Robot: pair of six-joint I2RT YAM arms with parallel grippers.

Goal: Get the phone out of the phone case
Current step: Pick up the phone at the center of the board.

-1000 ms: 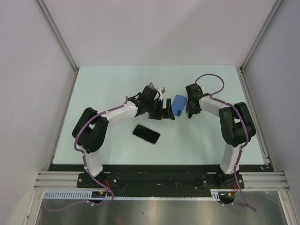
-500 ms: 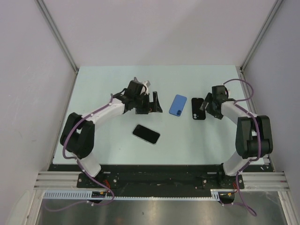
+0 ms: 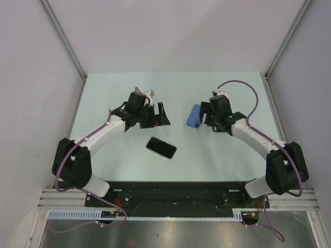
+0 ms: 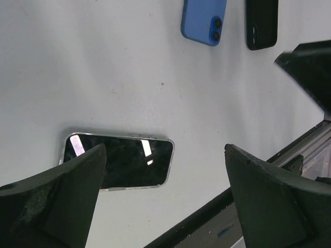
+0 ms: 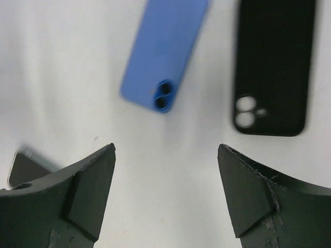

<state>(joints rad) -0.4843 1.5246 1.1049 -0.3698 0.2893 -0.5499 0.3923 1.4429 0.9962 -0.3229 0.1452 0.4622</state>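
I will close my left gripper on the short charging-port end of the phone in the clear case, the one that has the black screen.
A phone in a clear case, with a black screen and silver rim, lies face up near the table's middle, and shows again as the phone point(image 4: 124, 160) in the left wrist view. An empty black phone case point(image 5: 273, 67) lies flat, the table showing through its camera cut-outs. Left of it lies a blue cased phone point(image 5: 165, 51), back up with two lenses. My right gripper point(image 5: 165, 150) hovers open over bare table just short of both. In the top view it hides the black case. My left gripper point(image 4: 164, 150) is open and empty above the phone in the clear case.
The pale table point(image 3: 124, 93) is walled on three sides. A black rail point(image 3: 176, 188) with both arm bases runs along the near edge. In the top view the blue cased phone point(image 3: 194, 115) lies between the two grippers.
My right gripper opened and left the black case on the table, swung right, then came back left over it. My left arm drew back to the left, away from the blue cased phone.
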